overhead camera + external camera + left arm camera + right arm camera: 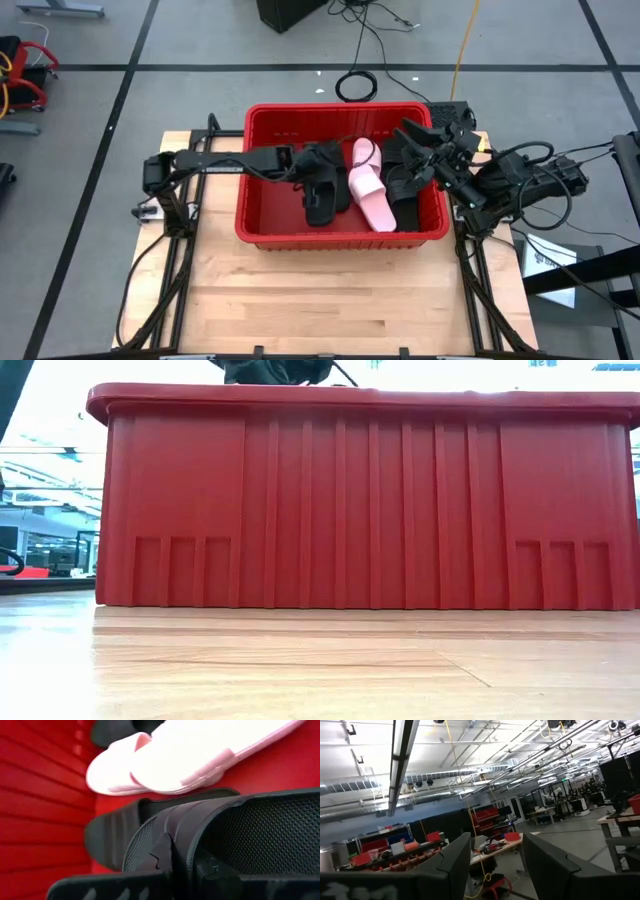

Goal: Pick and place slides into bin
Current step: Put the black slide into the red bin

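Note:
My left gripper has the black slide for now. I will release it on the other black slide [332,192], alongside the pink slides, with that left gripper.
The red bin [340,238] stands on the wooden table and fills the low view [370,500]. Inside lie two pale pink slides [368,185], black slides at the right [405,185] and two black slides at the left [322,195]. My left gripper [305,165] reaches into the bin from the table's left and is shut on one of those left black slides [225,830]. My right gripper [418,135] is open and empty above the bin's far right corner, tilted up toward the room [495,865]. My left gripper has the black slide's wide strap [170,845] between its two fingers, at the strap's edge. It comes from the table's left, slanting down into the bin. The fingers hide the place of contact itself. Whether the slide rests on the bin floor, I cannot tell.
The bin's thick rim and tall walls surround the slides. Bare wooden table [330,300] lies in front of the bin. Cables and a dark box lie on the floor beyond the table's far edge.

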You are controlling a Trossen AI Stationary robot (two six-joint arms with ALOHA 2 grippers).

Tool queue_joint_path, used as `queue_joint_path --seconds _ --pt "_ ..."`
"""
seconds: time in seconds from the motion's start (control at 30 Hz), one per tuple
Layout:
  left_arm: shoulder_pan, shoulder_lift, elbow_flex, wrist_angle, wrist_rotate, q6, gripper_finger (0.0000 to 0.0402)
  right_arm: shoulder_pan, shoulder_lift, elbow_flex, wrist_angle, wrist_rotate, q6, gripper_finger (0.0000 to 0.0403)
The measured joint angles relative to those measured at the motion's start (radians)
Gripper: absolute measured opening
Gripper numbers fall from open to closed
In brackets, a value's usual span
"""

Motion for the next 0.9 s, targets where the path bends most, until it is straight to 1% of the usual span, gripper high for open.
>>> queue_joint_path --seconds 0.2,0.33,0.43,0.53,0.63,0.73,0.9 --pt "-0.026 0.056 0.000 0.075 0.038 0.006 0.0005 0.000 -0.004 0.000 -0.021 0.000 0.022 0.0169" --pt "-0.031 0.090 0.000 0.126 0.033 0.006 0.0012 0.000 -0.004 0.000 -0.021 0.000 0.022 0.0169" --pt "-0.025 0.113 0.000 0.149 0.034 0.005 0.0008 0.000 -0.005 0.000 -0.020 0.000 0.022 0.0169" --pt "-0.024 0.145 0.000 0.164 0.030 0.003 0.0003 0.000 -0.004 0.000 -0.019 0.000 0.022 0.0169" --pt "-0.024 0.171 0.000 0.174 0.025 0.010 0.0011 0.000 -0.004 0.000 -0.020 0.000 0.034 0.0169" --pt "-0.027 0.193 0.001 0.181 -0.006 0.013 0.0015 0.000 -0.004 0.000 -0.034 0.000 0.059 0.0169" --pt "-0.026 0.209 0.002 0.192 -0.037 0.022 0.0004 0.000 -0.004 0.000 -0.065 -0.001 0.099 0.0169"
